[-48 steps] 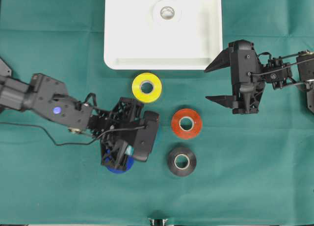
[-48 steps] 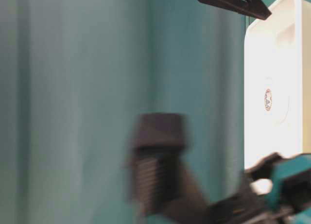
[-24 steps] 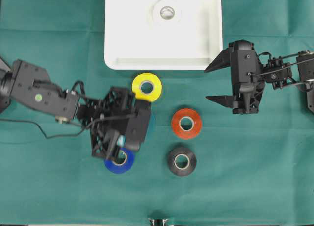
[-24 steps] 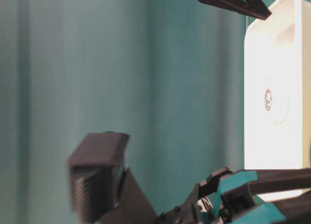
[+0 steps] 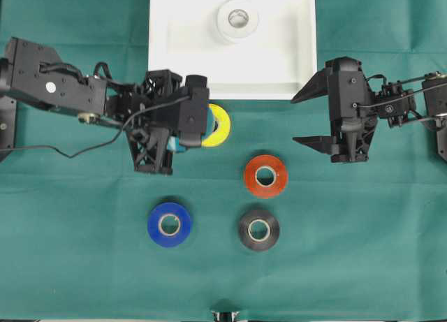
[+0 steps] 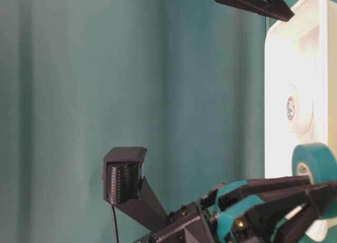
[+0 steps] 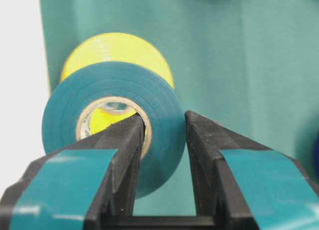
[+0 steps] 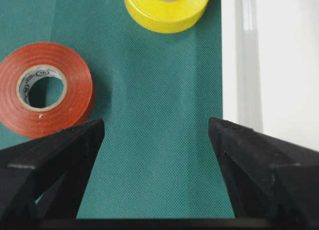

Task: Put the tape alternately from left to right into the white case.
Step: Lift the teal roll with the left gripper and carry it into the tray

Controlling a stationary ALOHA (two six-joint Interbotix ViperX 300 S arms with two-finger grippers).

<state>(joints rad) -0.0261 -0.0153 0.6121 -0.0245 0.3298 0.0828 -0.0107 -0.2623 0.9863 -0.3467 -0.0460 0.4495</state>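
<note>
My left gripper is to put the teal tape inside the white case point(image 5: 189, 65). It will let go of it between the white tape and the case's near corner.
My left gripper point(image 7: 163, 122) is shut on the teal tape point(image 7: 164, 110), one finger inside its core and one outside. It holds the roll flat above the yellow tape point(image 5: 219, 124), just in front of the white case point(image 5: 167, 70). The table-level view shows this teal tape point(image 6: 316, 161) raised beside the white case point(image 6: 276, 69). A white tape point(image 5: 237, 18) lies flat inside the case. Red-orange tape point(image 5: 265, 175), black tape point(image 5: 258, 229) and blue tape point(image 5: 170, 224) lie on the cloth. My right gripper point(image 5: 300, 119) hangs open and empty right of the case, over bare cloth point(image 8: 157, 127).
A green cloth point(image 5: 363, 252) covers the whole table. The left arm point(image 5: 63, 91) stretches in from the left edge with a cable trailing below it. The right arm point(image 5: 405, 102) comes in from the right edge.
My left gripper rose from beside the blue tape and carried the teal tape toward the case, uncovering the blue roll. The right gripper stayed still.
</note>
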